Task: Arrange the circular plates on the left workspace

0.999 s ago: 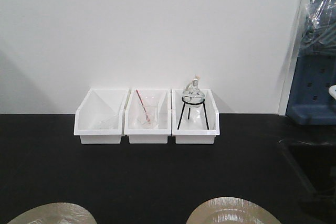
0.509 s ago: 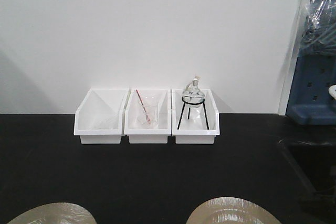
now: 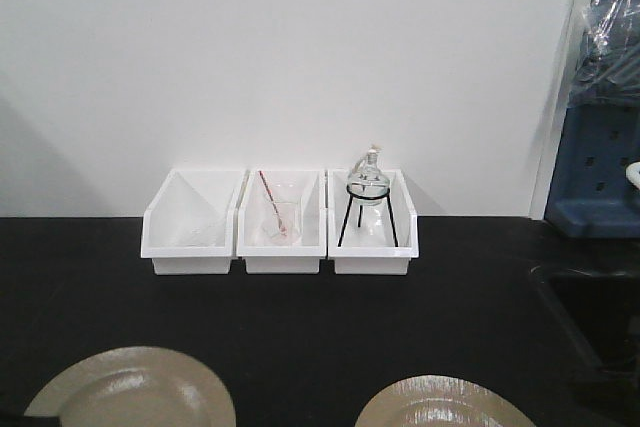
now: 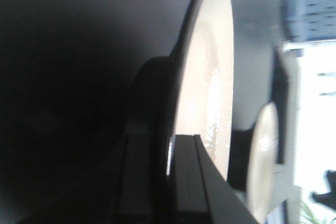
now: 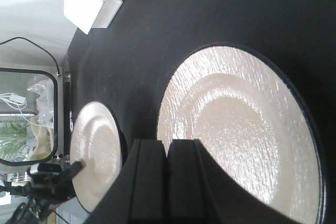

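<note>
My left gripper needs to release its beige-tan plate on the black countertop before the beaker bin (image 3: 245,366), next to the other plate.
Two beige-tan round plates show at the bottom of the front view on the black countertop (image 3: 300,317): the left plate (image 3: 135,389) and the right plate (image 3: 440,405). In the left wrist view my left gripper (image 4: 169,139) is shut on the rim of the left plate (image 4: 210,66), seen edge-on with its dark underside to the left; the other plate (image 4: 262,166) shows beyond. In the right wrist view my right gripper (image 5: 168,148) is shut with its fingers together, empty, over the near rim of the right plate (image 5: 241,129). The left plate (image 5: 94,145) shows further off.
Three white bins stand in a row against the back wall: an almost empty one (image 3: 190,235), one with a glass beaker (image 3: 282,235), one with a flask on a tripod (image 3: 372,232). A recessed sink (image 3: 590,317) lies at the right.
The left plate has moved away from me, further up into the front view, held by the left gripper. The right plate has not moved.
</note>
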{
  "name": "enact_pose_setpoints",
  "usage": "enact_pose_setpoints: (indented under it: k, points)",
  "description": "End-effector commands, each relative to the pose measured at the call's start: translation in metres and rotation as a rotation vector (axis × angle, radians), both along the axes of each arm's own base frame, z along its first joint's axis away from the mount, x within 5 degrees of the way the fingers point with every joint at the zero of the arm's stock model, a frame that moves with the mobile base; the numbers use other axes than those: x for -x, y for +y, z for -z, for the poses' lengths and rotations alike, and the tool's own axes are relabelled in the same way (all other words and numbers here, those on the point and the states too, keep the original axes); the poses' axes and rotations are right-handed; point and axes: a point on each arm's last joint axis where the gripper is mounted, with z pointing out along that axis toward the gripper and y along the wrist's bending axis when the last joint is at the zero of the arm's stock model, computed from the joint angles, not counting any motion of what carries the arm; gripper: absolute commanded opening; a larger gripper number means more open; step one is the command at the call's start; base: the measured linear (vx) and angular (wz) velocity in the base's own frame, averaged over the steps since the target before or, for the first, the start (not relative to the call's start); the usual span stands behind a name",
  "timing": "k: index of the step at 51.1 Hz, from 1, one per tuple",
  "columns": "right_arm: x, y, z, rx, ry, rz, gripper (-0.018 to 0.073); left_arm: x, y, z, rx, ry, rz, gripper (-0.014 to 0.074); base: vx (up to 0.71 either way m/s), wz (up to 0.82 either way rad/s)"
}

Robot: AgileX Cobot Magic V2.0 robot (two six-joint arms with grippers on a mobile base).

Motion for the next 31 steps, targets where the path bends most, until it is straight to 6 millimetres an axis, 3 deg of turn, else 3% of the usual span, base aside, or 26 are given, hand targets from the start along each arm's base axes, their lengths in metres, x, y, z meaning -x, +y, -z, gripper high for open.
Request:
enact_pose_setpoints:
  k: [1,15,31]
  points:
    - [-0.002,0.001,-0.021,-0.037,-0.086,0.003,-0.0004,-0.023,-0.023,-0.042,0.140,-0.160,-0.015,-0.0001,0.00,0.00]
    - [-0.002,0.001,-0.021,-0.042,-0.086,-0.003,-0.0004,-0.066,-0.066,-0.042,0.069,-0.129,-0.027,-0.0001,0.00,0.00]
    - [-0.002,0.003,-0.025,-0.089,-0.104,-0.004,-0.0004,-0.099,-0.105,-0.023,0.101,-0.084,0.054,-0.0001,0.00,0.00]
